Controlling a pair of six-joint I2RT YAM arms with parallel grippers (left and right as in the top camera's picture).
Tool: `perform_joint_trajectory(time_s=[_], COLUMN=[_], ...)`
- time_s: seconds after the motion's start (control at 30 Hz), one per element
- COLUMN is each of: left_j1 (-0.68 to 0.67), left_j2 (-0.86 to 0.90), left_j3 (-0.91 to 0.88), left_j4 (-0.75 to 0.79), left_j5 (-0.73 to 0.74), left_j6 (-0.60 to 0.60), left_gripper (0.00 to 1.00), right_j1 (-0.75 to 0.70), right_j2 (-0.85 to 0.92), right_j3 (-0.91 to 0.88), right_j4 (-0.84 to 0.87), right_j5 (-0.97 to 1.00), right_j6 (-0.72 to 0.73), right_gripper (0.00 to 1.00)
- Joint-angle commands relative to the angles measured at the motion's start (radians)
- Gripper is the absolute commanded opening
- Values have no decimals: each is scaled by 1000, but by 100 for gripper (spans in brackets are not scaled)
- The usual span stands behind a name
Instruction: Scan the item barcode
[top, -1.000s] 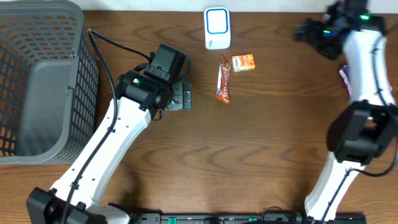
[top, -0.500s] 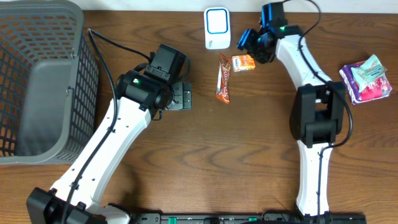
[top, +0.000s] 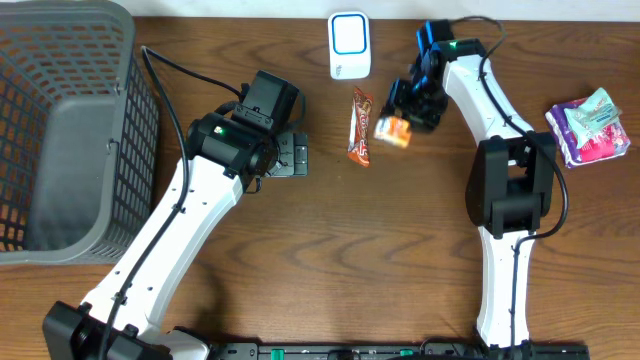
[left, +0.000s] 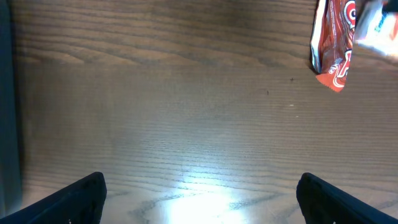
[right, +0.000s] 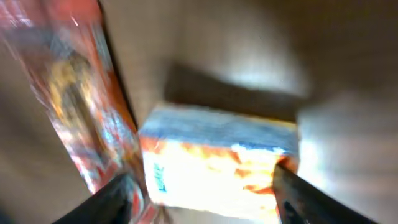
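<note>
The orange packet lies broad across my right gripper's fingers, close against the red candy bar, so I need to open, turn my right gripper and pinch the packet's narrower span (top: 396, 131).
A small orange snack packet (top: 392, 131) sits between the fingers of my right gripper (top: 402, 118), which is shut on it just right of a red candy bar (top: 360, 125). The right wrist view is blurred; it shows the orange packet (right: 217, 162) spanning the jaws of the right gripper (right: 208, 196), with the red bar (right: 74, 93) at left. A white scanner with a blue ring (top: 349, 45) stands at the table's far edge. My left gripper (top: 292, 155) rests open over bare wood; in its wrist view the left gripper (left: 202, 199) holds nothing, and the red bar (left: 333, 46) lies at top right.
A grey mesh basket (top: 60, 130) fills the left end of the table. A pink and purple packet (top: 590, 125) lies at the right edge.
My right arm swung in from the far right corner to the orange packet, closed round it, and the packet has shifted nearer and slightly right. The left arm has not moved.
</note>
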Motion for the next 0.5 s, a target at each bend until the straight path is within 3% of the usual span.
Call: perform_joint_trajectory(time_s=[0.0,0.1,0.2,0.27,0.33,0.4,0.47], left_j1=[0,0,0,0,0,0,0], left_j2=[0,0,0,0,0,0,0], left_j3=[-2,-2,-2,-2,-2,-2,-2], left_j4=[-6,-6,-6,-6,-6,-6,-6], left_j5=[-19,-19,-19,-19,-19,-19,-19], left_j6=[-5,-5,-5,-5,-5,-5,-5], left_gripper=[98,98,98,98,98,98,98], right_j1=[7,1,-9,-14,-23,-36,-48], right_j2=[-42,-93,-127,-131,-121,-102,-84], right_j3=[-12,-12,-12,-12,-13,-13,-13], right_j4=[-42,-16,49,80,80,80,74], right_j5=[-45,13,91,121,121,118,89], right_j6=[-99,-111,-238,-420,-572,-631,-685], right_gripper=[73,85,93,90,95,92,83])
